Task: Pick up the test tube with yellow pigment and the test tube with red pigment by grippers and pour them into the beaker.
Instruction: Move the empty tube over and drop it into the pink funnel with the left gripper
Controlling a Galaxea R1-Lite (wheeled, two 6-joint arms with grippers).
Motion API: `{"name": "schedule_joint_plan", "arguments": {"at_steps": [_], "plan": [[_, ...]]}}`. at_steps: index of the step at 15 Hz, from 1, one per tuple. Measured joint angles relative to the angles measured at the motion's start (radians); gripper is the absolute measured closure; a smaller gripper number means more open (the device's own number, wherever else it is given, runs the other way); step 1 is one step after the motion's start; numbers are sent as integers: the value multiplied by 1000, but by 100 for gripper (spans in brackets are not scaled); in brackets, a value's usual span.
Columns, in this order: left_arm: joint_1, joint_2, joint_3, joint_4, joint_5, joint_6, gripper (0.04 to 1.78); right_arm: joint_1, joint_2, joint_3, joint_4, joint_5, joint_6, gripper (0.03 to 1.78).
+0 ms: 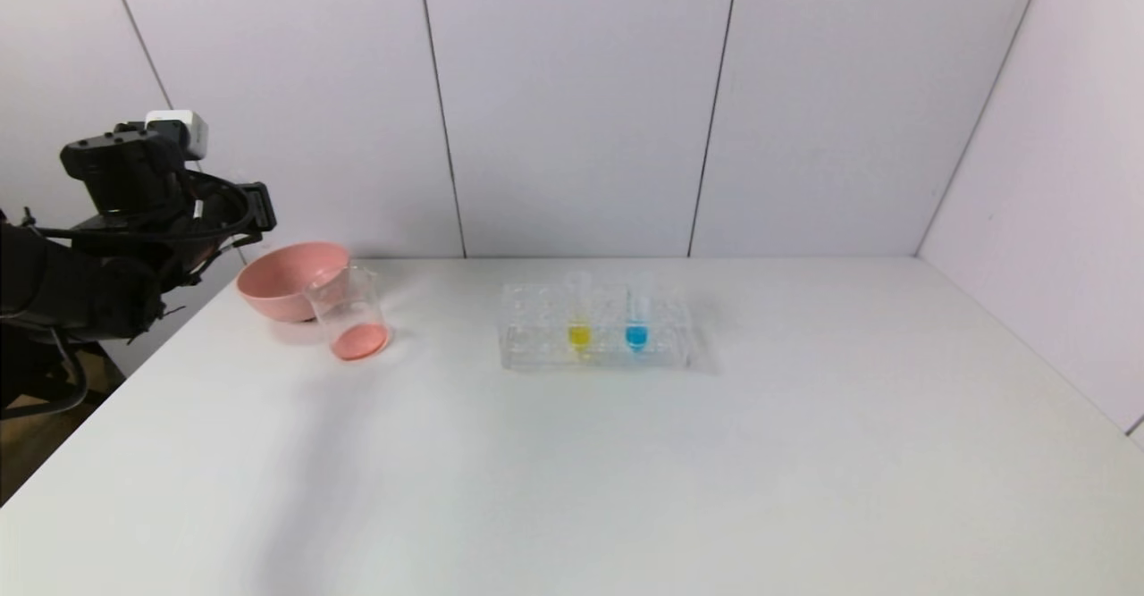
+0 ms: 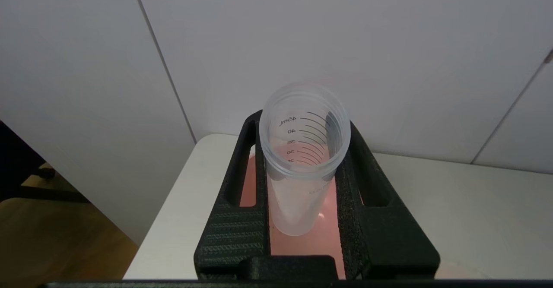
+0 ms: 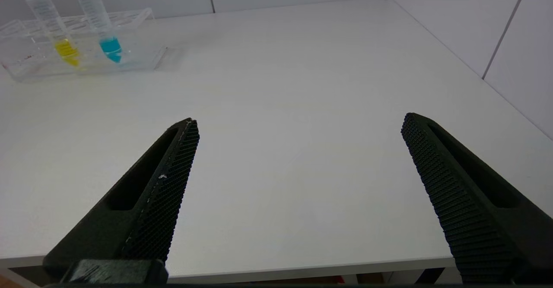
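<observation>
The empty test tube, now held above the pink bowl, will be released by my left gripper inside the pink bowl (image 1: 291,281) (image 2: 308,231) behind the beaker.
My left gripper (image 1: 256,210) hangs at the far left, above the pink bowl (image 1: 281,283). In the left wrist view this gripper (image 2: 302,121) is shut on the test tube with red pigment (image 2: 298,193), a clear graduated tube whose inside looks empty. The beaker (image 1: 349,310) stands against the bowl's front with red-orange liquid at its base. The test tube with yellow pigment (image 1: 579,319) (image 3: 56,33) stands upright in the clear rack (image 1: 536,346). My right gripper (image 3: 300,121) is open and empty over the table's near edge, out of the head view.
A blue-liquid tube (image 1: 636,323) (image 3: 101,24) stands in the rack next to the yellow one. The pink bowl (image 2: 319,240) shows beneath the held tube. White wall panels close in the back and right of the table (image 1: 626,489).
</observation>
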State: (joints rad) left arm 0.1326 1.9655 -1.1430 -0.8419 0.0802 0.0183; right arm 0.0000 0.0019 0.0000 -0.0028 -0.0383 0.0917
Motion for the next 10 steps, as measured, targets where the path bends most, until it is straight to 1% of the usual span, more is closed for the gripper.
{"name": "schedule_joint_plan", "arguments": {"at_steps": [2, 4, 7, 10], "plan": [[0, 104, -121, 16, 18, 0, 137, 0, 0, 0, 0, 1, 0, 10], [0, 183, -214, 41, 46, 1, 137, 0, 0, 0, 0, 0, 0, 10], [-2, 260, -273, 50, 53, 1, 137, 0, 0, 0, 0, 0, 0, 10], [-2, 297, -290, 56, 50, 2, 137, 0, 0, 0, 0, 1, 0, 10]]}}
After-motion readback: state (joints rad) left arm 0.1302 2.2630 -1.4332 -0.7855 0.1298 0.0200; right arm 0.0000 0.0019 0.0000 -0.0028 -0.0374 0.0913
